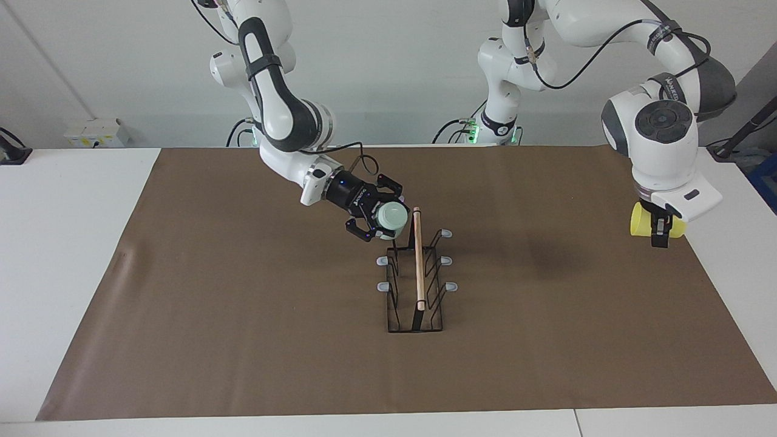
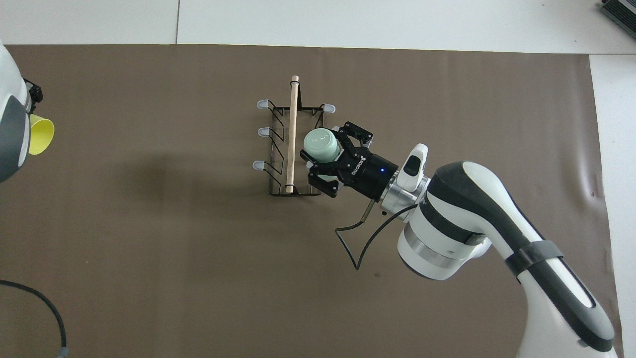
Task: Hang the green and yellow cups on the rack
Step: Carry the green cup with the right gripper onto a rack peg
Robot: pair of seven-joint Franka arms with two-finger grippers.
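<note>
I need to release the pale green cup with my right gripper on the rack's peg (image 2: 320,167) nearest the robots, opposite the yellow cup.
The black wire rack (image 1: 415,285) (image 2: 294,149), with a wooden rod on top, stands mid-mat. My right gripper (image 1: 383,217) (image 2: 327,153) is shut on the pale green cup (image 1: 393,215) (image 2: 320,143), held sideways with its bottom facing up and outward. The cup is over the rack's prongs on the right arm's side, close beside the rod's end nearest the robots, and hides the prong there. I cannot tell whether cup and prong touch. My left gripper (image 1: 660,230) (image 2: 33,92) is shut on the yellow cup (image 1: 638,220) (image 2: 40,135), high over the mat's edge at the left arm's end.
A brown mat (image 1: 243,315) covers most of the white table (image 1: 67,243). The right arm's cable (image 2: 357,233) loops down beside its wrist. The rack's three grey-tipped prongs on the left arm's side (image 1: 446,260) stand bare.
</note>
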